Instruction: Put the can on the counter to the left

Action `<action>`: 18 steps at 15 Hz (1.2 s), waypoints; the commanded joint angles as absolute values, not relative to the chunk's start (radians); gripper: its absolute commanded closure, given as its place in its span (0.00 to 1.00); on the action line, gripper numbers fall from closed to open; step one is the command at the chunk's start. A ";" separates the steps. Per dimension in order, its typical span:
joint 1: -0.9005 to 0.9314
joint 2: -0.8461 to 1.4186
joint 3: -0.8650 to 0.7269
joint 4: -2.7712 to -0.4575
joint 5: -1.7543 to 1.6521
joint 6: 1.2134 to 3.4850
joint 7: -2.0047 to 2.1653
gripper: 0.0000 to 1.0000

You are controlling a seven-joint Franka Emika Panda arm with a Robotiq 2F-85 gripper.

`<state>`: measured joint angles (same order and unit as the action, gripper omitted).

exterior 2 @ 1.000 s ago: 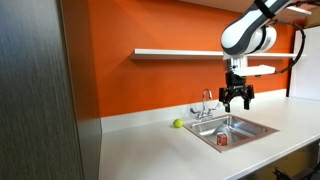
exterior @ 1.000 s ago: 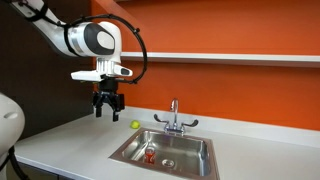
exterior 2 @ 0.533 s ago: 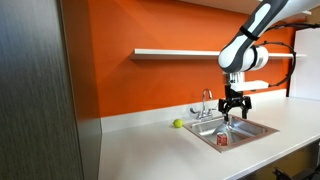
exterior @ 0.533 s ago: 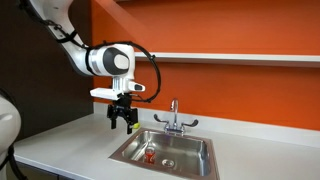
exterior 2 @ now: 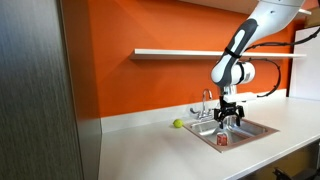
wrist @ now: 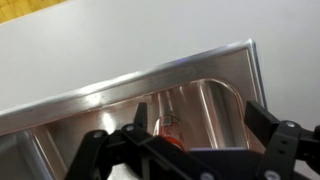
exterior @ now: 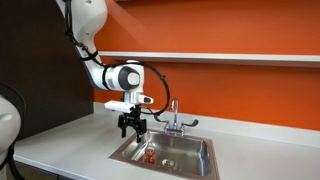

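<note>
The small red can's upper part (exterior: 150, 153) (wrist: 174, 141), inside the steel sink, is the next spot my gripper should go down to and close on.
The small red can stands upright inside the steel sink, seen in both exterior views (exterior: 149, 154) (exterior 2: 222, 140) and in the wrist view (wrist: 172, 128). My gripper (exterior: 132, 125) (exterior 2: 228, 115) hangs open and empty just above the sink's edge, above and slightly beside the can, not touching it. In the wrist view the gripper (wrist: 200, 125) has its two dark fingers (wrist: 143, 115) spread wide, with the can showing near one of them. The light-grey counter (exterior: 70, 145) (exterior 2: 160, 150) (wrist: 100, 50) runs along the orange wall.
The inset sink (exterior: 120, 149) (exterior 2: 258, 129) (wrist: 150, 80) has a chrome faucet (exterior: 173, 115) (exterior 2: 207, 103) at its back. A yellow-green ball (exterior 2: 179, 124) lies on the counter beside the sink. A narrow shelf (exterior: 240, 57) (exterior 2: 180, 53) runs along the wall above.
My arm has swung from over the counter towards the sink and dropped lower, now just above the sink's edge. The gripper stays open. The can has not moved.
</note>
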<state>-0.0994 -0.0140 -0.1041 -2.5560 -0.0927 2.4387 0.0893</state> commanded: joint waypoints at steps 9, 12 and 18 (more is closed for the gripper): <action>-0.108 0.233 -0.135 -2.389 -0.093 2.504 0.061 0.00; -0.111 0.276 -0.132 -2.365 -0.079 2.518 0.051 0.00; -0.116 0.350 -0.128 -2.316 -0.062 2.532 0.034 0.00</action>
<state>-0.0996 0.3102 -0.1344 -2.3556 -0.0835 2.5207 0.0746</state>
